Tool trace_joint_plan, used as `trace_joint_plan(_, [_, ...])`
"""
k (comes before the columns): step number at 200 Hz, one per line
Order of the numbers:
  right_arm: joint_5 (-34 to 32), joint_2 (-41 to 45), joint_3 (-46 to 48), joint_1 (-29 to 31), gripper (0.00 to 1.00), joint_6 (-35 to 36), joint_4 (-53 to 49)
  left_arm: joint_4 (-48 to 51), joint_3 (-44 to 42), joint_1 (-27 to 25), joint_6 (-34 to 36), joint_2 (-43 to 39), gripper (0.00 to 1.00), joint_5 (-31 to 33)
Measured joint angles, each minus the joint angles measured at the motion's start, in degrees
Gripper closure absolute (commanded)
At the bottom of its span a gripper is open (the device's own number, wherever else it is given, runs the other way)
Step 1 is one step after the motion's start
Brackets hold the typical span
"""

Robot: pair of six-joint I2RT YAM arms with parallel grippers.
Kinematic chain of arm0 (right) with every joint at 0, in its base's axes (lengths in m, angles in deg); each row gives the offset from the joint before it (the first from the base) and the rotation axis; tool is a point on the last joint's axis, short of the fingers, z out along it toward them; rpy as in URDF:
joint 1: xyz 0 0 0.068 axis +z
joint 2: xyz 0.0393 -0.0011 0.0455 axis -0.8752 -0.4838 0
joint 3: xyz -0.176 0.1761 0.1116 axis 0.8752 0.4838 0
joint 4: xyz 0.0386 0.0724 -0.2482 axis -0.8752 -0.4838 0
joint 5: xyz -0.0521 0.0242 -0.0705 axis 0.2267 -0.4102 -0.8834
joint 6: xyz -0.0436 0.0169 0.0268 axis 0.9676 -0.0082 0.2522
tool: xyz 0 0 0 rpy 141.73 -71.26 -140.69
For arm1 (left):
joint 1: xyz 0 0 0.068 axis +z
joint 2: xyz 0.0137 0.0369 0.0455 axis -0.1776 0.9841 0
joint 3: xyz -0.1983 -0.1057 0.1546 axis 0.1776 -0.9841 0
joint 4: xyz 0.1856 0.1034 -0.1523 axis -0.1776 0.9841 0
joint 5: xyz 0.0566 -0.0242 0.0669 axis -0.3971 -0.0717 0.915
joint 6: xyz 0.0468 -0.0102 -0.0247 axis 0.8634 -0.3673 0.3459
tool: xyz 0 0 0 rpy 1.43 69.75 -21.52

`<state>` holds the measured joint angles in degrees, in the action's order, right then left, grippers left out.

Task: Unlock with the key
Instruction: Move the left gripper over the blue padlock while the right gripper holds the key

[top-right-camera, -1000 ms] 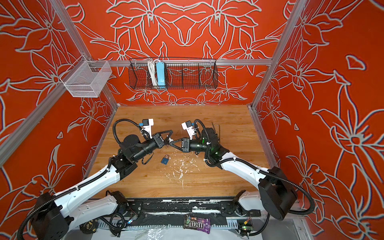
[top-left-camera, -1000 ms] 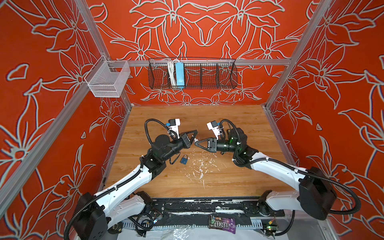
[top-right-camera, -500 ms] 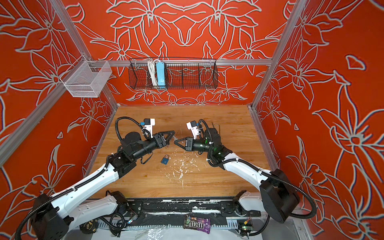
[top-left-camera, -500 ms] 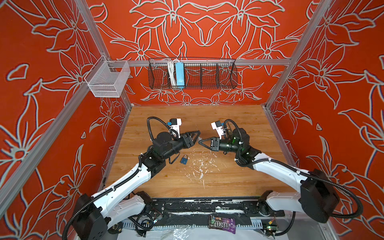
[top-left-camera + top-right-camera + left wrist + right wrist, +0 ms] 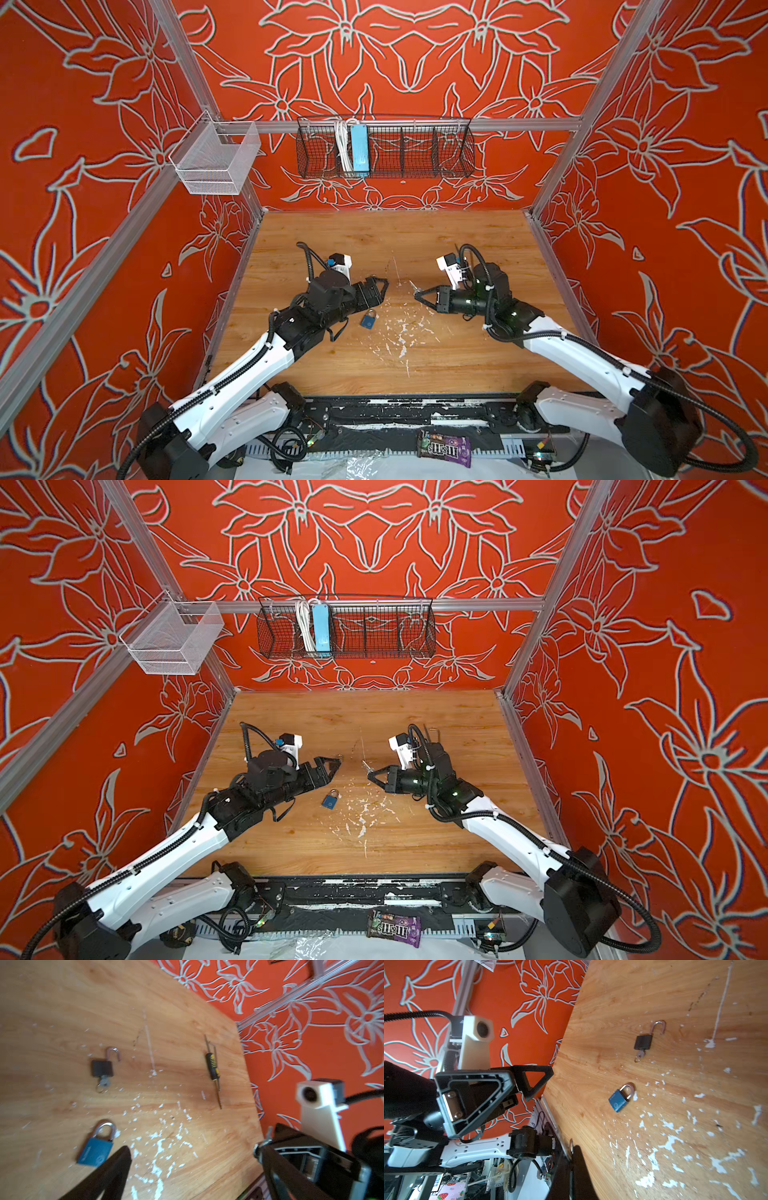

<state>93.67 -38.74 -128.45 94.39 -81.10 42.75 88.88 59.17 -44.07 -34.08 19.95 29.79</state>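
Observation:
The blue padlock's body [image 5: 367, 321] [image 5: 95, 1152] should be my left gripper's next target, to be gripped across its sides with the shackle kept clear of the fingers.
My right gripper [image 5: 417, 296] is shut on a small silver key [image 5: 412, 285], whose ring shows at the pinched fingertips [image 5: 572, 1153] in the right wrist view. A shut blue padlock [image 5: 368, 320] [image 5: 620, 1099] lies flat on the wooden table between the two arms. My left gripper [image 5: 382, 289] hovers just left of and above it, jaws wide open and empty, as the left wrist view also shows [image 5: 192, 1153]. Farther back lies a black padlock [image 5: 102, 1068] [image 5: 642, 1042], its shackle swung open and a key in its base.
A yellow-and-black screwdriver [image 5: 213, 1067] lies on the table [image 5: 415, 374] behind the right arm. White flecks [image 5: 399, 332] dot the wood near the blue padlock. A black wire basket [image 5: 384, 147] and a white mesh bin [image 5: 216, 162] hang on the walls.
The two grippers were tip to tip in mid-air; the left one has opened wide and both have drawn apart. The right one stays shut with the key.

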Motion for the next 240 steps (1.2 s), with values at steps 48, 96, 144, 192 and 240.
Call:
trace_joint_plan(48, [-1.3, 0.2, 2.2, 0.0, 1.00, 2.0, -5.8, 9.1, 1.0, 0.0, 0.3, 6.6, 0.03, 1.4])
trace_joint_plan(96, [-1.9, 0.2, 5.2, 0.0, 1.00, 2.3, -6.9, 14.8, 4.8, -0.9, 3.3, 15.5, 0.02, 1.6])
trace_joint_plan(144, [-2.4, 0.2, 6.7, 0.0, 1.00, 2.3, -7.1, 16.8, 6.9, -1.5, 5.4, 22.8, 0.02, 2.2])
trace_joint_plan(192, [-2.7, 0.2, 7.0, 0.0, 1.00, 2.4, -7.0, 17.9, 9.4, -1.5, 6.3, 28.5, 0.02, 2.7])
trace_joint_plan(240, [-2.9, 0.2, 7.0, 0.0, 1.00, 2.5, -7.0, 17.9, 13.2, -1.5, 7.6, 34.4, 0.05, 4.2])
